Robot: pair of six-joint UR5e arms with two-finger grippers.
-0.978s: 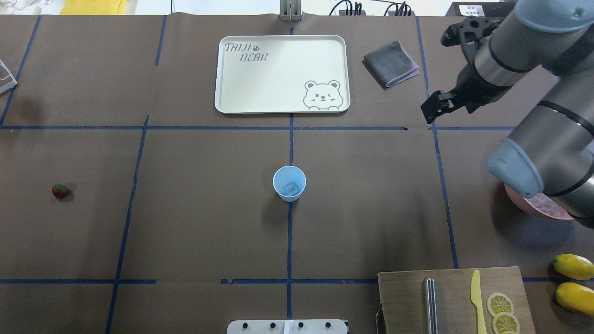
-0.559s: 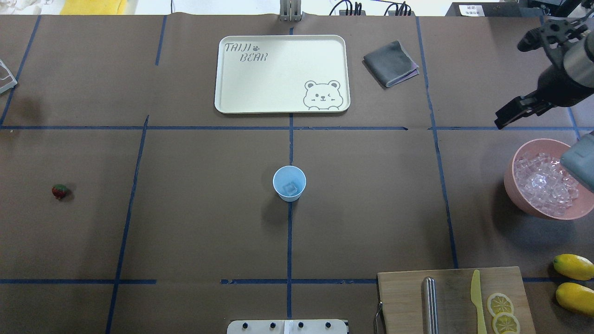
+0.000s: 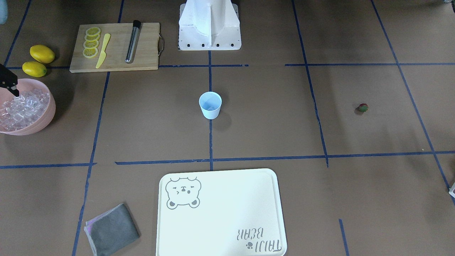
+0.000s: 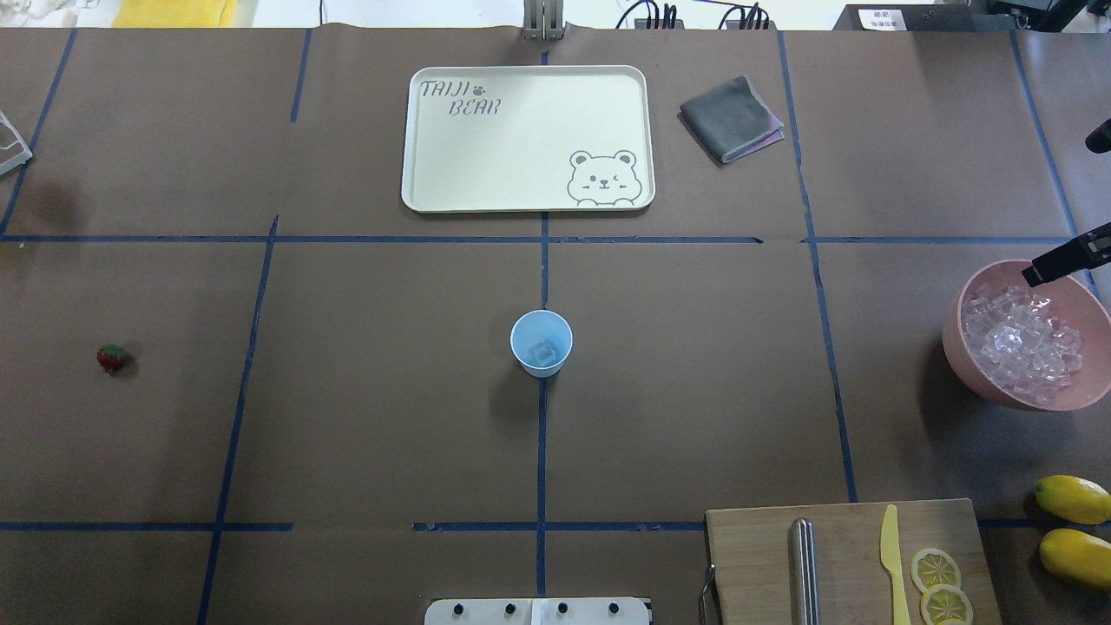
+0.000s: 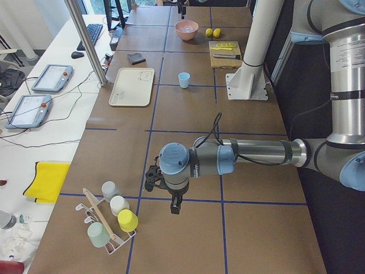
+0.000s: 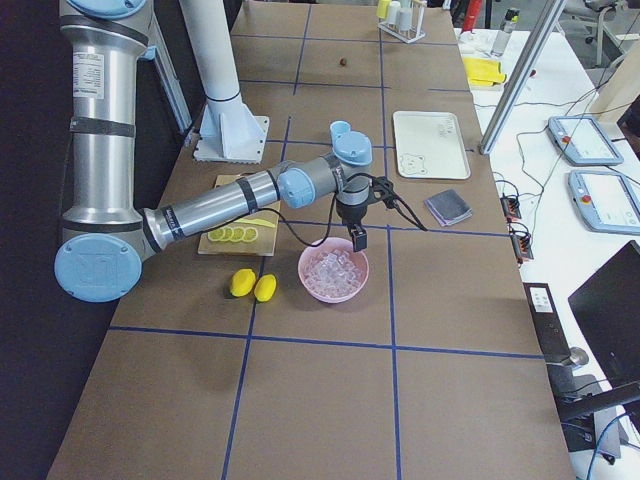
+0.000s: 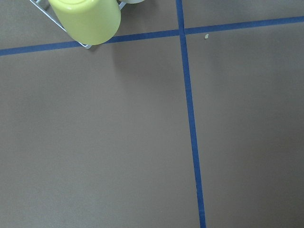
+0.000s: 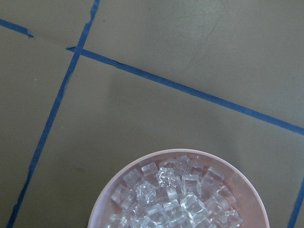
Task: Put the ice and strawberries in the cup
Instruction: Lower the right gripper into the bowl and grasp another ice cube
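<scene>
Ice goes in the pale blue cup, so next my right gripper closes on a clear ice cube near the middle of the pink bowl (image 3: 28,107) (image 8: 157,214).
The pale blue cup (image 4: 541,343) stands upright at the table's middle, also in the front view (image 3: 210,105), with one clear ice cube (image 4: 543,352) inside. More ice (image 4: 1020,343) fills the pink bowl (image 4: 972,369) at the right. The strawberry (image 4: 111,358) lies alone at the far left, at the right in the front view (image 3: 362,107). My right gripper (image 4: 1035,276) hangs over the bowl's far rim, cut by the frame edge; I cannot tell if it is open. My left gripper (image 5: 175,208) hovers over bare table near a cup rack, far from the strawberry; its state cannot be told.
A white bear tray (image 4: 528,139) and a grey cloth (image 4: 731,117) lie at the far side. A cutting board (image 4: 846,555) with a yellow knife, a metal rod and lemon slices is at the near right, beside two lemons (image 4: 1072,499). A cup rack (image 5: 108,222) stands at the left end.
My right arm has swung right, from near the grey cloth to over the pink bowl's far rim, uncovering the bowl. Cup, ice cube and strawberry have not moved.
</scene>
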